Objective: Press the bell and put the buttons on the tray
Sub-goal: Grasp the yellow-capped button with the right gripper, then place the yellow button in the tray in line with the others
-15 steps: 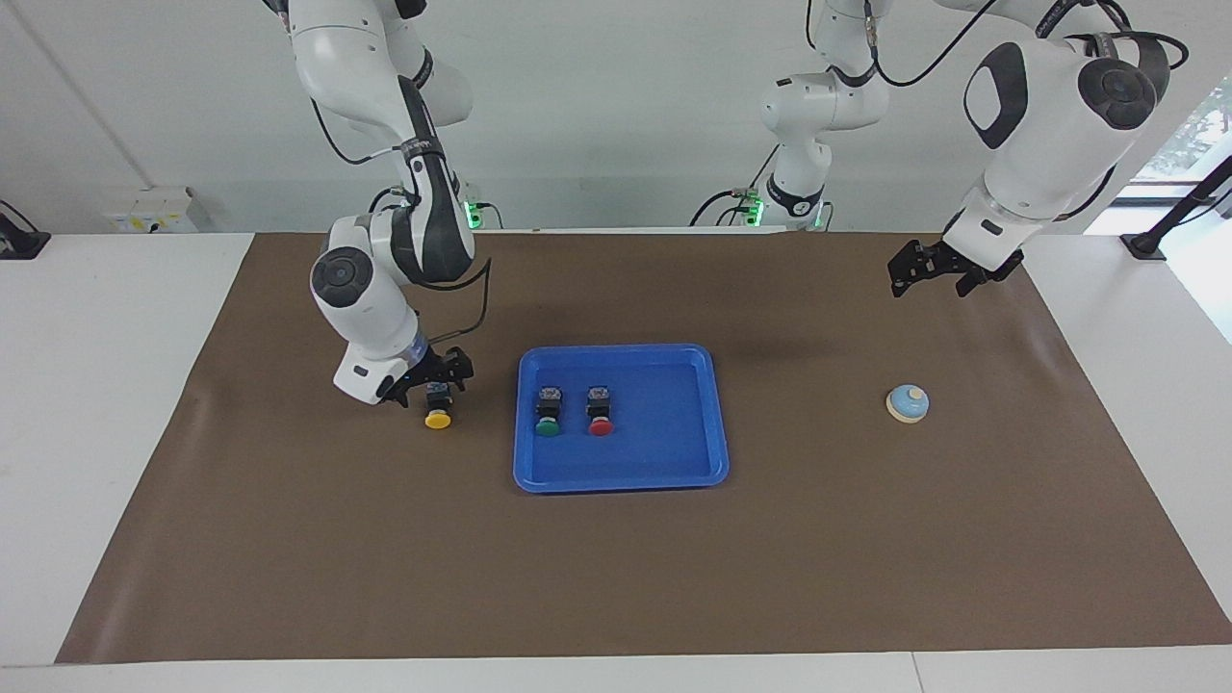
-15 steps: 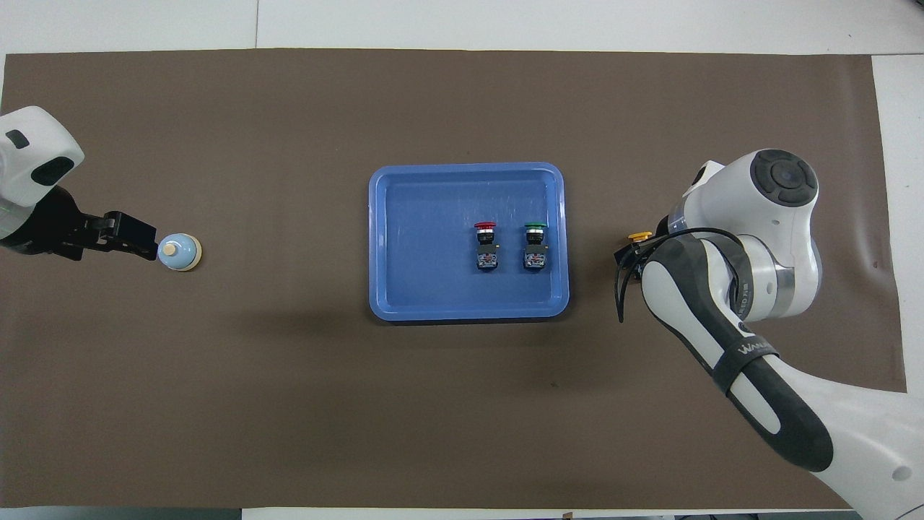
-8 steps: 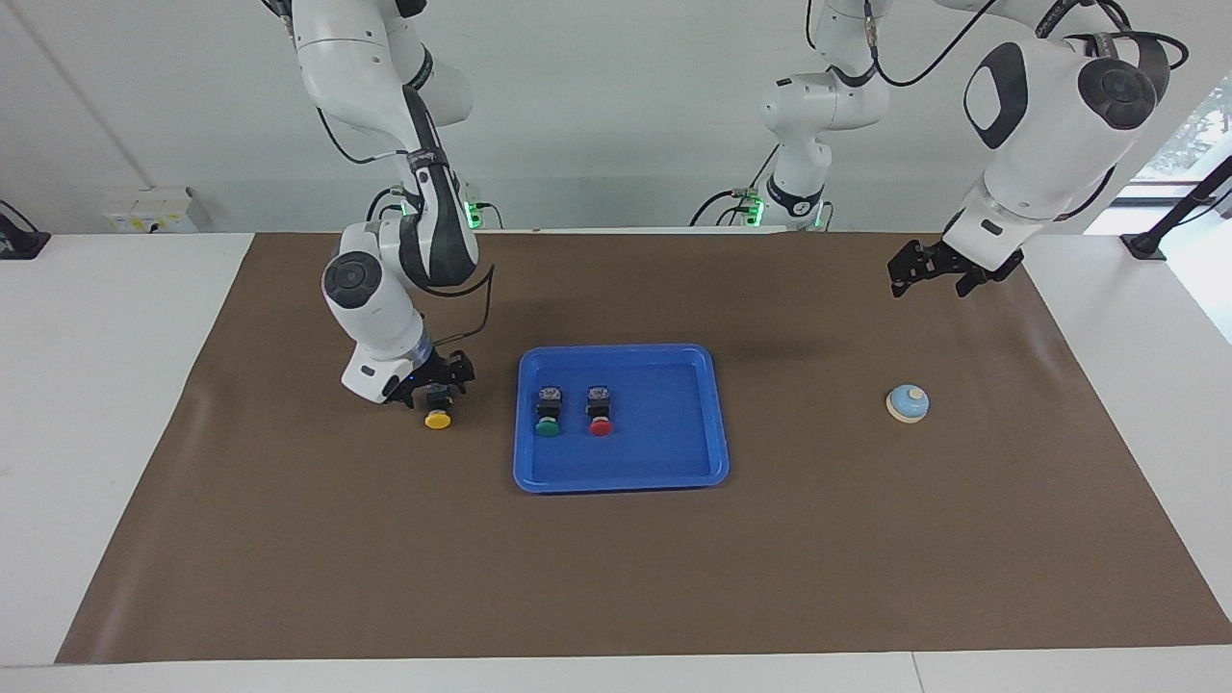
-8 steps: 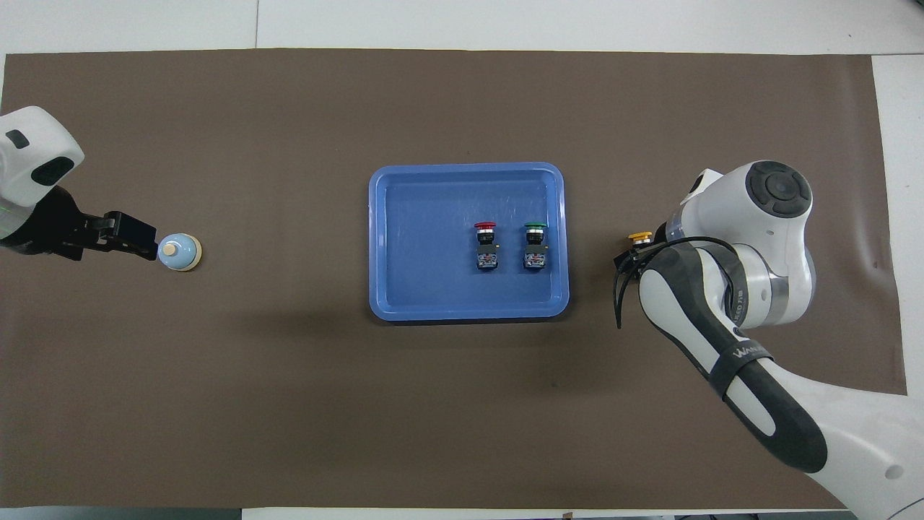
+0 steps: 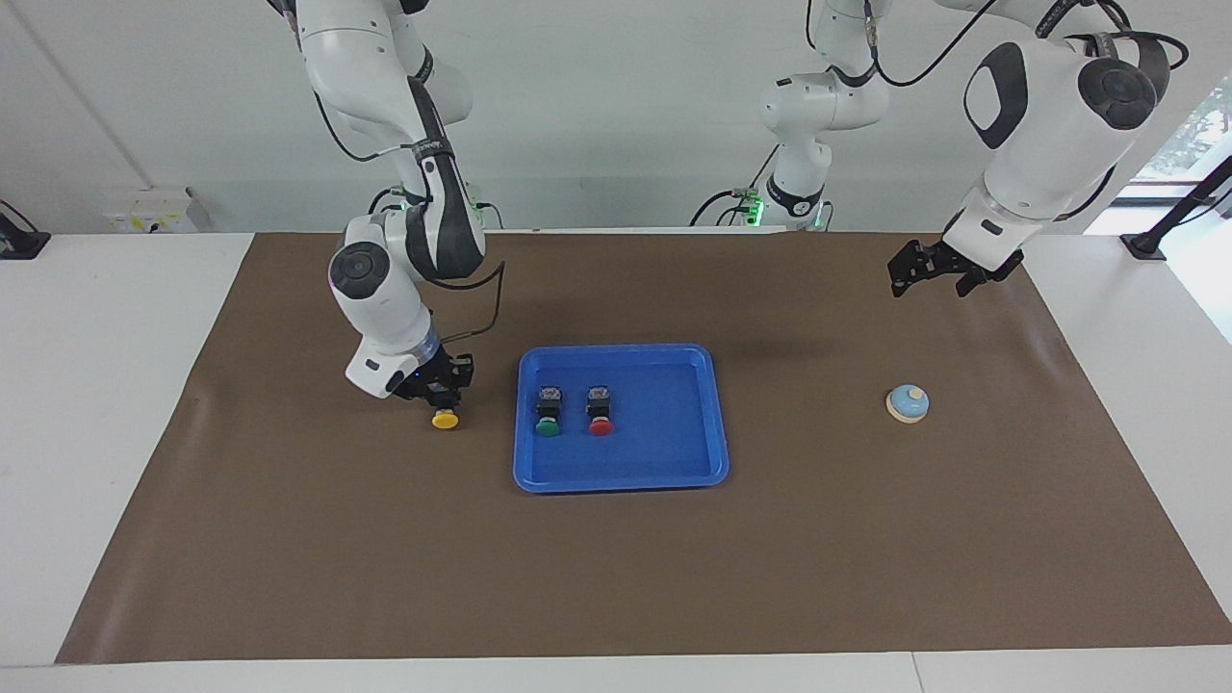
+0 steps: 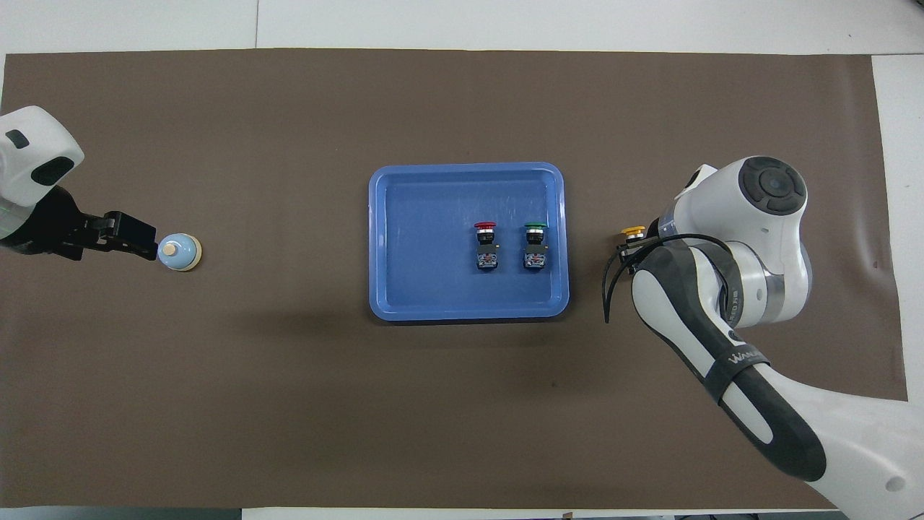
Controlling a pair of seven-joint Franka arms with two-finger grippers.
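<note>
My right gripper will release the yellow button, now low over the mat beside the tray, in the blue tray [image 6: 442, 248] next to the red button, on the side toward the bell.
My right gripper [image 5: 441, 387] is shut on the black body of the yellow button [image 5: 445, 420] [image 6: 633, 231], low over the mat beside the blue tray [image 5: 664, 452] [image 6: 426, 245]. In the overhead view the arm hides most of this gripper and only the yellow cap shows. The green button [image 5: 548, 416] [image 6: 535, 245] and the red button [image 5: 600, 414] [image 6: 486, 245] lie side by side in the tray. The bell [image 5: 907, 403] [image 6: 179, 252] sits on the mat toward the left arm's end. My left gripper [image 5: 930, 285] [image 6: 141, 244] hangs open, raised above the mat, apart from the bell.
A brown mat [image 5: 616, 577] covers most of the white table. Bare mat lies between the tray and the bell. A black stand [image 5: 1145, 245] sits at the table's corner near the left arm's base.
The right gripper closed on the yellow button and shifted it slightly toward the tray, and the right arm straightened a little. The left arm stayed still.
</note>
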